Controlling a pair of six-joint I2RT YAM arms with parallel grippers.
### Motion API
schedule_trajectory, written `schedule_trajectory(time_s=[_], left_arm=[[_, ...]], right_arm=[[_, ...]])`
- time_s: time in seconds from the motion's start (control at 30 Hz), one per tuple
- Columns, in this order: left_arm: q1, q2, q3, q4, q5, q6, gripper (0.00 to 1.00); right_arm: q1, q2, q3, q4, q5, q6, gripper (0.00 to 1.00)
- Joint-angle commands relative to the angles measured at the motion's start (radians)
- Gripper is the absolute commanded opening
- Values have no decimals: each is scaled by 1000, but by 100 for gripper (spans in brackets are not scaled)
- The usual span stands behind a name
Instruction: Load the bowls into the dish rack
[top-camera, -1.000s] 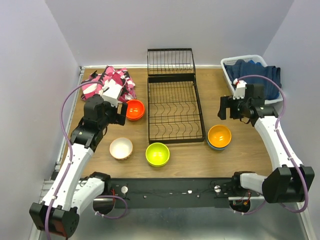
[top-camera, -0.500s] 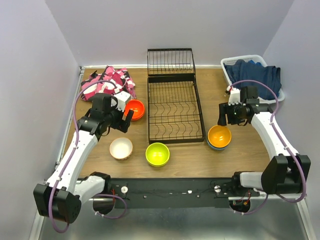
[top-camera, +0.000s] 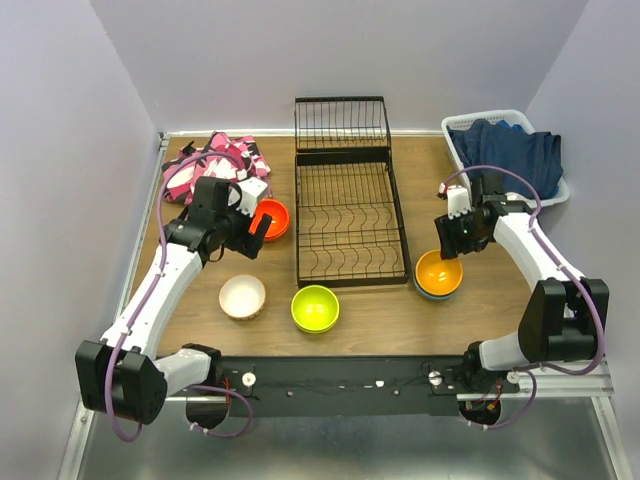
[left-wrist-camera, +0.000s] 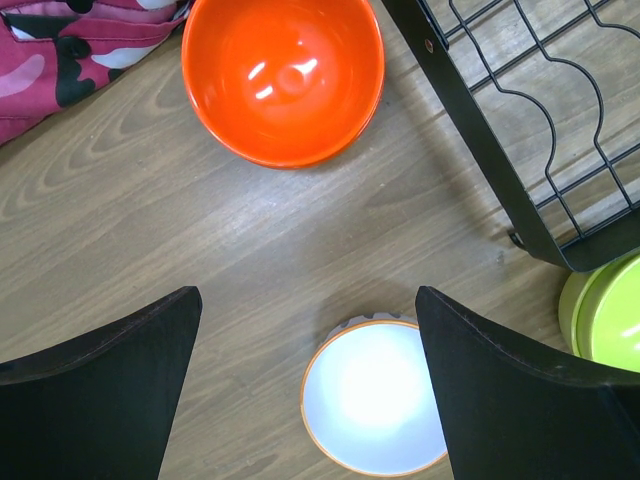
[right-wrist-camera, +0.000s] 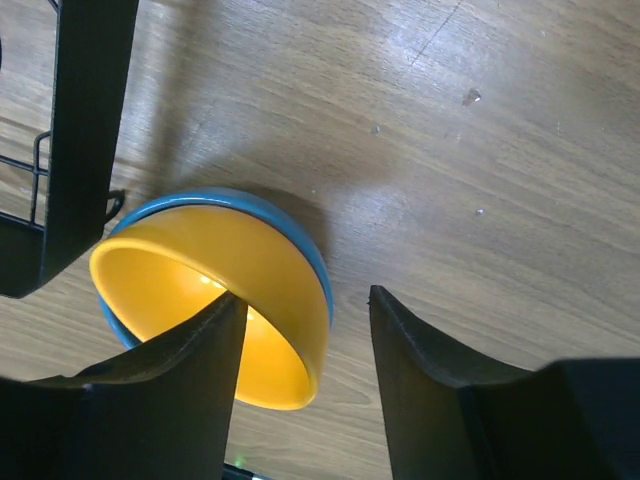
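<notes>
My left gripper should go to the red-orange bowl next and close on the near part of its rim (top-camera: 285, 230) (left-wrist-camera: 375, 103) that faces the dish rack.
The black wire dish rack (top-camera: 402, 230) lies mid-table with no bowl in it. A red-orange bowl (top-camera: 272, 218) sits left of it, with a cream-white bowl (top-camera: 243, 297) and a lime green bowl (top-camera: 315, 308) nearer me. An orange bowl (top-camera: 439, 271) rests in a blue bowl (top-camera: 432, 293) at the rack's front right corner. My left gripper (left-wrist-camera: 308, 292) hangs wide open above bare wood, between the red-orange bowl (left-wrist-camera: 283, 75) and the cream-white bowl (left-wrist-camera: 375, 410). My right gripper (right-wrist-camera: 307, 295) straddles the orange bowl's (right-wrist-camera: 285, 285) rim. One finger is inside and the other stands slightly clear outside.
A pink patterned cloth (top-camera: 215, 165) lies at the back left, behind my left arm. A white laundry basket (top-camera: 505, 125) with dark blue cloth stands at the back right. The rack's frame (right-wrist-camera: 85, 130) runs close beside the stacked bowls. The green bowl (left-wrist-camera: 605, 320) sits by the rack's corner.
My right gripper has come down onto the orange bowl's rim and its jaws have narrowed. My left arm has come down lower, its jaws still wide.
</notes>
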Motion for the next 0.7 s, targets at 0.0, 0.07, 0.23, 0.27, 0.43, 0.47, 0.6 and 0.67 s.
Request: schedule_trajectory(time_s=[0.0,0.07,0.23,0.27,0.43,0.47,0.6,0.67], left_arm=[[-5,19,25,13,24,-18,98],[-5,28,29,15,26,-21,98],[-5,42,37,19,27,-21,98],[-5,42,39,22,29,-22,98],[-5,34,32,25,45,-28,98],[-5,32,32,28,49,-28,98],[-5,23,32,41,68,-39,98],[-5,19,31,47,87,-44,98]], right_arm=[[2,17,40,-38,23,-66,53],[1,10,37,-43,26,-83,50],[1,-16,26,-43,23,-107,31],[1,-16,25,-52,20,-107,28],[2,-43,66,-92,8,-101,11],[1,-63,75,-108,3,-101,9],[2,-104,129,-159,-11,-104,7],[1,-112,149,-181,-25,-115,9]])
